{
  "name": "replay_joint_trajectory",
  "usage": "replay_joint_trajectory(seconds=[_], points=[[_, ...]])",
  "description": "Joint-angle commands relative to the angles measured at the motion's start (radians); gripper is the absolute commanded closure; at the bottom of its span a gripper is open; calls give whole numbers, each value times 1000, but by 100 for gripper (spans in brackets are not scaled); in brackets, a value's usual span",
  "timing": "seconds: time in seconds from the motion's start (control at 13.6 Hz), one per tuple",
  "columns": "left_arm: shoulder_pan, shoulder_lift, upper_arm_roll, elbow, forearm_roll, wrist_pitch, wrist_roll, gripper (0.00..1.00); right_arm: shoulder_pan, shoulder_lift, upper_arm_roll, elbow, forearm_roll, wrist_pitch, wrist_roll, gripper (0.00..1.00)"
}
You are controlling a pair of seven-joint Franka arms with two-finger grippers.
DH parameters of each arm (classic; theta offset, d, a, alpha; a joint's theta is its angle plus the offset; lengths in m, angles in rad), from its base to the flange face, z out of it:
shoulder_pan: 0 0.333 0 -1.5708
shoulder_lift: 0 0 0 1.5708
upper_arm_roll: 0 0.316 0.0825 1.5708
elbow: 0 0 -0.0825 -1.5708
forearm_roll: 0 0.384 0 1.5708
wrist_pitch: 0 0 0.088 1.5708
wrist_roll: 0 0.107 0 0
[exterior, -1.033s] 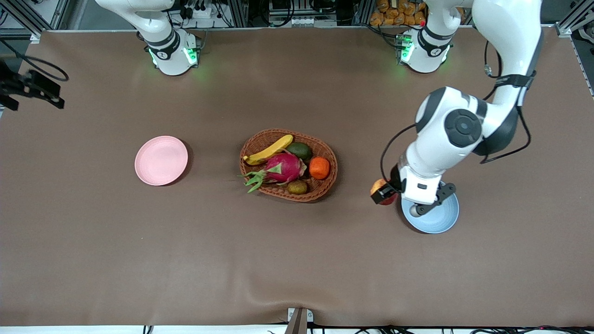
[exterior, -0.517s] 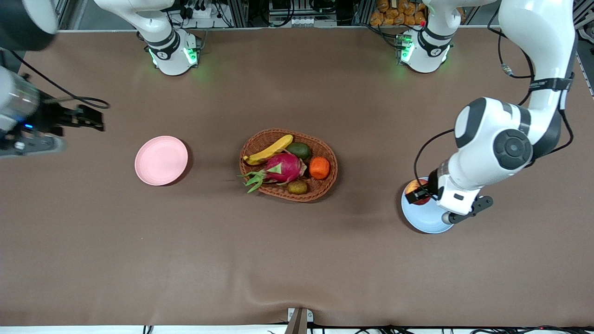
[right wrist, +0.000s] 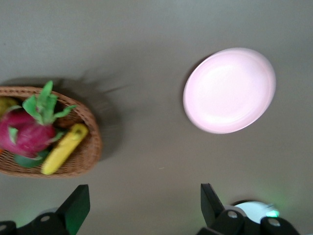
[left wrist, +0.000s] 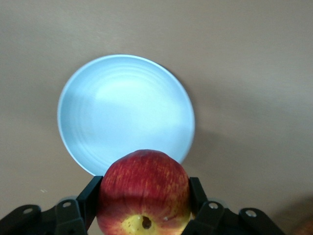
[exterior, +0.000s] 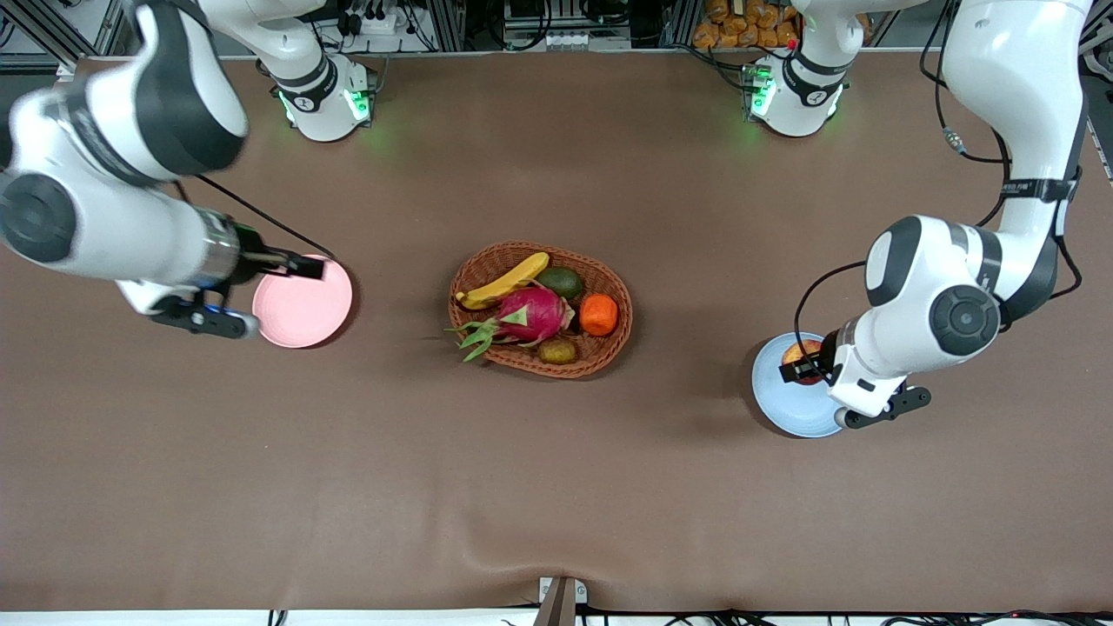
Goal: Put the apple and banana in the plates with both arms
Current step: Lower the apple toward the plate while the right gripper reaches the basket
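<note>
The robot's right gripper needs to next go to the banana's end (exterior: pixel 474 298) (right wrist: pixel 74 137) nearest the pink plate, by the dragon fruit's green leaves, and close there.
The red and yellow apple (left wrist: pixel 144 188) is clamped in my left gripper (left wrist: pixel 144 198), which is shut on it. Apple (exterior: pixel 798 353) and left gripper (exterior: pixel 803 365) hang over the light blue plate (exterior: pixel 787 404), a little to the far side of its middle; the wrist view shows that blue plate (left wrist: pixel 124 110) bare. The banana (exterior: pixel 504 280) lies in the wicker basket (exterior: pixel 619 335) at mid-table, and the right wrist view shows the banana (right wrist: pixel 63 149) too. My right gripper (exterior: pixel 304 267) is open and holds nothing, up over the pink plate (exterior: pixel 300 309). Between the right gripper (right wrist: pixel 144 203) fingers there is only bare table.
The basket (right wrist: pixel 90 147) also holds a pink dragon fruit (exterior: pixel 530 315), an orange fruit (exterior: pixel 598 314), a dark green fruit (exterior: pixel 562 282) and a brownish fruit (exterior: pixel 557 350). The pink plate (right wrist: pixel 230 90) is bare. Brown cloth covers the table.
My left gripper has carried the apple from beside the blue plate to over it. My right arm has swung in from the table's end to above the pink plate.
</note>
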Motion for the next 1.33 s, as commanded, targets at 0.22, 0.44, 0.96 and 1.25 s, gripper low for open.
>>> replay_joint_trajectory(seconds=[0.22, 0.44, 0.96, 1.25], points=[[-6, 79, -2, 13, 101, -15, 43, 100, 27, 106, -8, -25, 188, 90, 323, 0], [-6, 129, -2, 13, 110, -2, 49, 100, 75, 166, -7, -27, 191, 153, 448, 0], [-6, 168, 3, 47, 156, -1, 65, 100, 166, 244, -7, -115, 239, 378, 560, 23], [-8, 181, 6, 49, 254, -1, 66, 100, 184, 251, -8, -120, 240, 381, 562, 29]])
